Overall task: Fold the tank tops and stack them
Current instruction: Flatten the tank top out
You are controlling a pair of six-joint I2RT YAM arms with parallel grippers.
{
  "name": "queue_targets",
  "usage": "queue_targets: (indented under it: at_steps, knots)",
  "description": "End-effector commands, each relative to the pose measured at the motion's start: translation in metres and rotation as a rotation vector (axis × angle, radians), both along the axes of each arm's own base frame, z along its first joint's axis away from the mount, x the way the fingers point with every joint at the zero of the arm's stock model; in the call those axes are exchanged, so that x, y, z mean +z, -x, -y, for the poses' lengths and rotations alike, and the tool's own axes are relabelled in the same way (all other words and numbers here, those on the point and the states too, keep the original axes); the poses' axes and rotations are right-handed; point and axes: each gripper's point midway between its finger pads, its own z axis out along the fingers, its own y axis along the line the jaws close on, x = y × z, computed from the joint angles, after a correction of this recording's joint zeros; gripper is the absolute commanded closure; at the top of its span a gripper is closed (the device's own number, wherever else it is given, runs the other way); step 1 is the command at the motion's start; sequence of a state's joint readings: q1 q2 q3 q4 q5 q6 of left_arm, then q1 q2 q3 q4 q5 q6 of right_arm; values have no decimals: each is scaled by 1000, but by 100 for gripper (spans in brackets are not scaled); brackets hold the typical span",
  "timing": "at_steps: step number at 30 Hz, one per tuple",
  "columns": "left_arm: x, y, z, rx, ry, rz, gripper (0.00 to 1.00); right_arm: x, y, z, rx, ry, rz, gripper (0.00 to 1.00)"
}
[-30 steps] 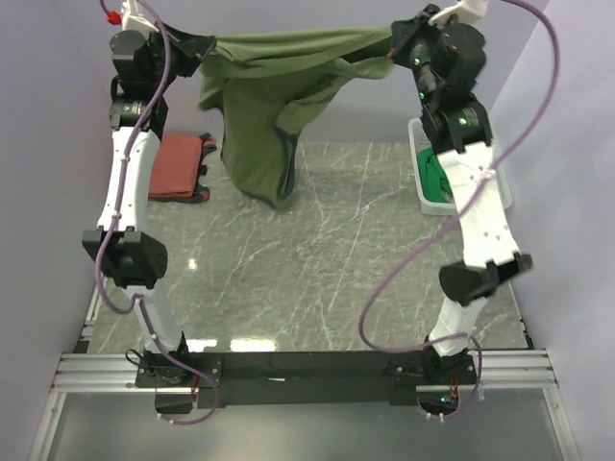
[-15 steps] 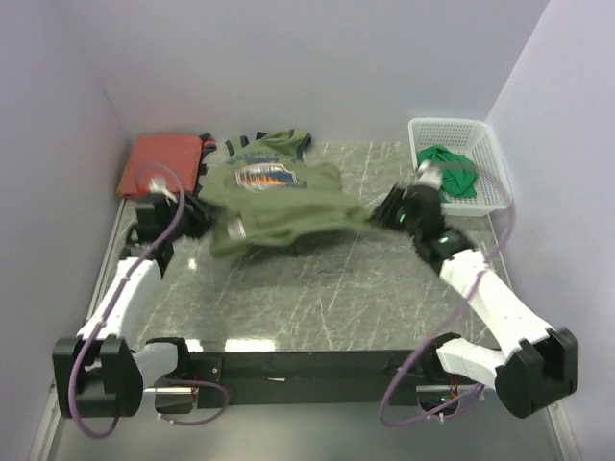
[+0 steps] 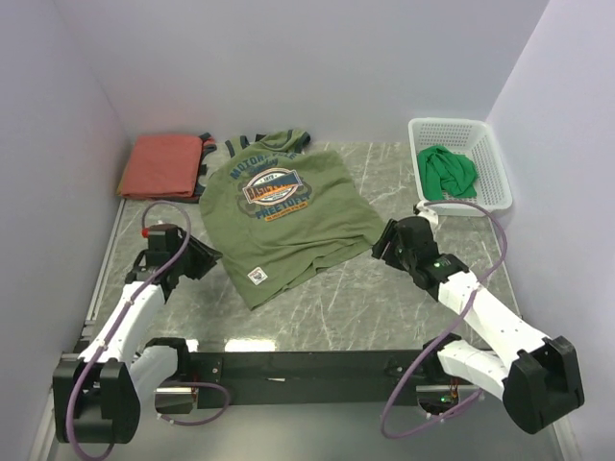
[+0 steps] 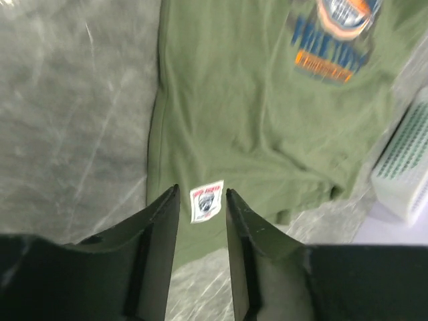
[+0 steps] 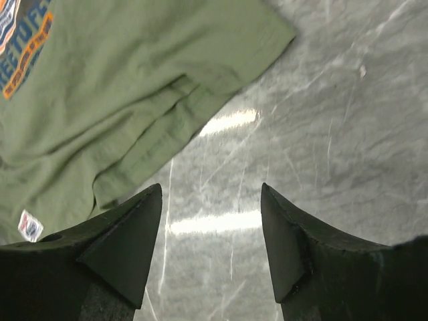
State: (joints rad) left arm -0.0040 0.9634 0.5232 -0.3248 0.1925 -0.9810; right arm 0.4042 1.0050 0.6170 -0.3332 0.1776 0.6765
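I will next use my right gripper to grab the basket-side hem corner (image 3: 378, 231) (image 5: 285, 38) of the olive green tank top, so that the hem can be lifted.
The olive green tank top (image 3: 288, 216) lies spread flat on the marble table, chest graphic up, with its hem toward me and slightly rumpled at the right corner. My left gripper (image 3: 207, 257) hovers just off the hem's left corner, narrowly open and empty; the left wrist view shows the top (image 4: 254, 120) and its white label (image 4: 206, 200) beyond the gripper (image 4: 202, 194). My right gripper (image 3: 382, 245) sits by the hem's right corner, wide open (image 5: 210, 190) over bare table, with the top (image 5: 134, 87) ahead. The rust-red tank top (image 3: 163, 165) lies folded at back left. A bright green tank top (image 3: 449, 171) is bunched in the basket.
The white mesh basket (image 3: 490, 144) stands at the back right against the wall. Walls close in the table on the left, back and right. Bare marble (image 3: 384, 307) runs between the olive top's hem and the arm bases.
A second ago both grippers held the olive top stretched high in the air. They swung it down, laid it flat on the table, let go and drew back toward me.
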Motion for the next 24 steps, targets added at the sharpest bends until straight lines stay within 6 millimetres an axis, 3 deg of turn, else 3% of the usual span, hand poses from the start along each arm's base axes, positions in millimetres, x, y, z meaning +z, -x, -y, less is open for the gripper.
queue_targets:
  at_steps: [1, 8, 13, 24]
  knots:
    - [-16, 17, 12, -23, -15, -61, 63, 18, -26, 5, -63, 10, 64, 32]
    - [-35, 55, 52, -91, -65, -193, 61, 28, -50, -3, -58, 13, 79, 33]
    - [-45, 65, 52, -58, -96, -234, 59, 28, -57, -1, -66, 28, 80, 33]
    - [-70, 87, 85, -112, -138, -351, 57, 22, -64, 5, -66, 27, 66, 33]
